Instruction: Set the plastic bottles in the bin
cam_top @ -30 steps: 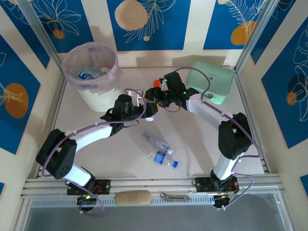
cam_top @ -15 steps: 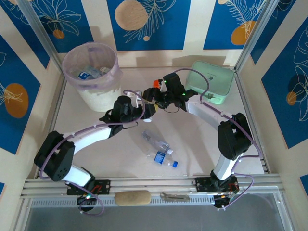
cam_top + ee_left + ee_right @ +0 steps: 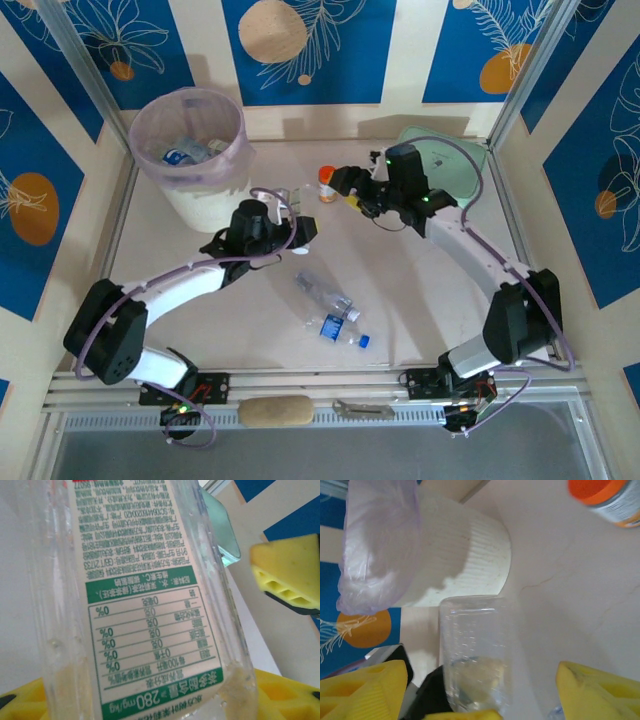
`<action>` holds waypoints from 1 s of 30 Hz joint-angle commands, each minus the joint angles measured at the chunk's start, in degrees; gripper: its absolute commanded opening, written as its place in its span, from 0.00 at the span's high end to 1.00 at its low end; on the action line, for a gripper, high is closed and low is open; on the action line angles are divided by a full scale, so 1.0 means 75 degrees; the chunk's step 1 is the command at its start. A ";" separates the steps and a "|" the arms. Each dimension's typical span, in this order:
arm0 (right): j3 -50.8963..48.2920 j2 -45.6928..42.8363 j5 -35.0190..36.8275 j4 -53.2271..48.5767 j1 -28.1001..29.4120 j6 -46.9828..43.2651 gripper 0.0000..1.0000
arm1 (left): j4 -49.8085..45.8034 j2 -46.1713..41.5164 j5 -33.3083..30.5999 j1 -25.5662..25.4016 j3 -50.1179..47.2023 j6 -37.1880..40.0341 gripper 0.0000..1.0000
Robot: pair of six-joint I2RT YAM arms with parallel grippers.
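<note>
The robot's left gripper should release the clear plastic bottle, now held just beside the bin, in the bin [image 3: 211,147], next to the bottles inside the pink bag.
My left gripper [image 3: 288,214] [image 3: 150,702] is shut on a clear plastic bottle [image 3: 302,226] [image 3: 145,600] with a white and green label, held just right of the bin [image 3: 190,150]. The bin is a white bucket with a pink bag and holds bottles. My right gripper [image 3: 350,192] [image 3: 480,687] stands open a little to the right of that bottle [image 3: 476,650], its yellow fingers [image 3: 597,690] apart from it. Two more clear bottles, one with a blue label [image 3: 324,295] [image 3: 343,332], lie on the table [image 3: 400,290] nearer the arm bases.
A short orange-capped jar [image 3: 326,184] [image 3: 610,500] stands between the two grippers, toward the back. A mint green container [image 3: 445,150] [image 3: 220,535] sits at the back right, partly behind the right arm. The bin's ribbed wall [image 3: 465,555] is close to the held bottle.
The right gripper opened, let go of the bottle and drew back to the right. The left gripper closed on that bottle and keeps it near the bin.
</note>
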 commanded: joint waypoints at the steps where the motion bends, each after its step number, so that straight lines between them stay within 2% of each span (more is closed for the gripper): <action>1: -0.0510 -0.0534 0.0248 -0.0136 -0.0275 -0.0081 0.21 | -0.0619 -0.0437 -0.0068 0.0374 0.0779 0.0713 0.49; 8: -0.1172 -0.1247 0.0606 -0.0259 -0.0557 -0.0106 0.21 | -0.2186 -0.0267 0.0521 0.1293 0.2824 0.1633 0.51; 16: -0.1259 -0.1274 0.0623 -0.0371 -0.0568 -0.0257 0.20 | -0.3950 0.0256 0.0809 0.2427 0.5119 0.2642 0.51; 23: -0.1244 -0.1223 0.0658 -0.0415 -0.0580 -0.0321 0.20 | -0.4516 0.0360 0.0460 0.3418 0.5896 0.3151 0.51; 30: -0.1208 -0.1166 0.0611 -0.0435 -0.0639 -0.0322 0.19 | -0.4625 0.0679 0.0273 0.4315 0.6103 0.3261 0.52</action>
